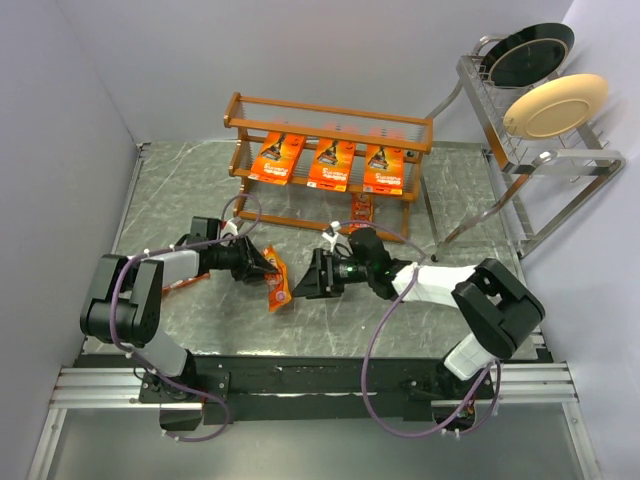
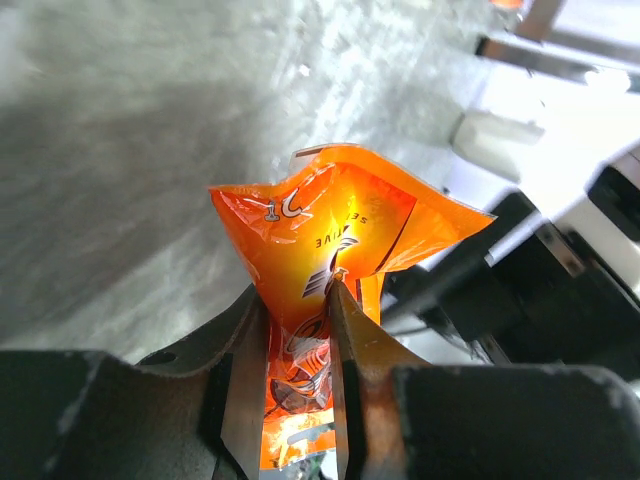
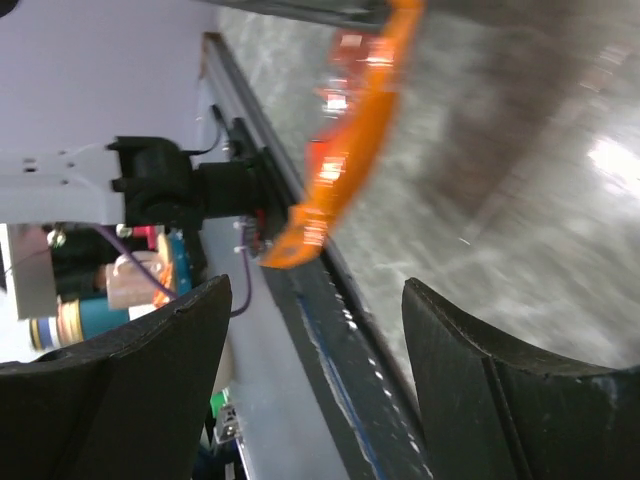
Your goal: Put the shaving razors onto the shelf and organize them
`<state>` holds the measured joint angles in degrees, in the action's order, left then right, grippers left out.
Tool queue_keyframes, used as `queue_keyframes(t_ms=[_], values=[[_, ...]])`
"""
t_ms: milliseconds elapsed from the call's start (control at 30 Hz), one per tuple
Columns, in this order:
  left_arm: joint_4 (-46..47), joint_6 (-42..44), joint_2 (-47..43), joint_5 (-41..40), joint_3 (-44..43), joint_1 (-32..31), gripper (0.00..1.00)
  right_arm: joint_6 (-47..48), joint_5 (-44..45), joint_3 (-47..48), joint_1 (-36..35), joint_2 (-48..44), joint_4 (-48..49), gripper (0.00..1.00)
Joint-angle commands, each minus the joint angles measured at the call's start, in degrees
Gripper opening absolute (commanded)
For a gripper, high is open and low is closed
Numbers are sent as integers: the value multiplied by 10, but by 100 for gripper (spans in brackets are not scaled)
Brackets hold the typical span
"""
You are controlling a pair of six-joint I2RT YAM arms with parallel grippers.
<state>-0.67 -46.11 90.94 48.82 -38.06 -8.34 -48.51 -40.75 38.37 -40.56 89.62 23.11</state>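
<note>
I have the orange pack in my left gripper at its shelf-side end, so I need to grab the pack's loose end (image 1: 280,300) with my right gripper before my left gripper shifts there.
The orange-brown shelf (image 1: 330,125) stands at the back of the table. Three large orange razor cards (image 1: 331,163) lean side by side on its middle tier, and a small pack (image 1: 361,212) sits at its lower front. My left gripper (image 1: 268,268) (image 2: 300,300) is shut on a small, soft orange plastic bag (image 1: 278,285) (image 2: 330,230), held just above the table. My right gripper (image 1: 318,275) (image 3: 315,300) faces that bag from the right, open and empty, and the bag (image 3: 350,130) shows blurred beyond its fingers. Another orange pack (image 1: 180,285) lies partly hidden under my left arm.
A silver plate rack (image 1: 545,165) stands at the back right with a black plate (image 1: 530,52) and a cream plate (image 1: 555,105). Grey walls close the left side and back. The table's dark front rail (image 3: 330,330) shows in the right wrist view.
</note>
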Motion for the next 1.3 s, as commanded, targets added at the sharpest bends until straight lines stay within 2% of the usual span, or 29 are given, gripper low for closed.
queue_keyframes(t_ms=[0,133,300,467,533,600,667,700,800,833,933,1033,1133,1200,1233,1267], values=[[-11,-7,-24,-54,-23,-4,29,-10,-1,52,-18,28,34,76],[-34,5,-37,-88,-25,-12,31,-14,-6,72,-37,61,23,73],[-34,-4,-49,-81,-26,-12,32,4,9,109,-57,89,-35,73],[-32,-11,-49,-70,-28,-12,33,-2,23,116,-61,103,-60,64],[-28,-12,-48,-66,-26,-13,35,-10,30,114,-59,109,-45,55],[-30,-9,-48,-66,-26,-15,37,-23,41,116,-59,115,-39,50],[-34,-7,-49,-65,-26,-15,39,-43,38,117,-57,128,-16,43],[-36,-7,-48,-66,-25,-16,46,-50,33,117,-57,134,0,36],[-57,1,-46,-79,-35,-18,65,-92,15,111,-58,161,66,26],[-62,8,-46,-84,-39,-18,69,-127,10,102,-56,170,126,22],[-108,35,-54,-118,-56,-16,79,-181,19,63,-44,173,215,9],[-154,49,-81,-143,-61,3,81,-206,23,44,-16,176,256,1],[-152,19,-125,-128,-18,30,82,-240,39,17,8,172,290,0],[-114,-15,-153,-95,48,32,80,-242,48,5,14,168,293,0],[-29,-68,-161,-45,79,28,79,-250,51,1,16,169,294,0],[2,-88,-169,-40,117,17,78,-254,54,-6,15,170,295,0]])
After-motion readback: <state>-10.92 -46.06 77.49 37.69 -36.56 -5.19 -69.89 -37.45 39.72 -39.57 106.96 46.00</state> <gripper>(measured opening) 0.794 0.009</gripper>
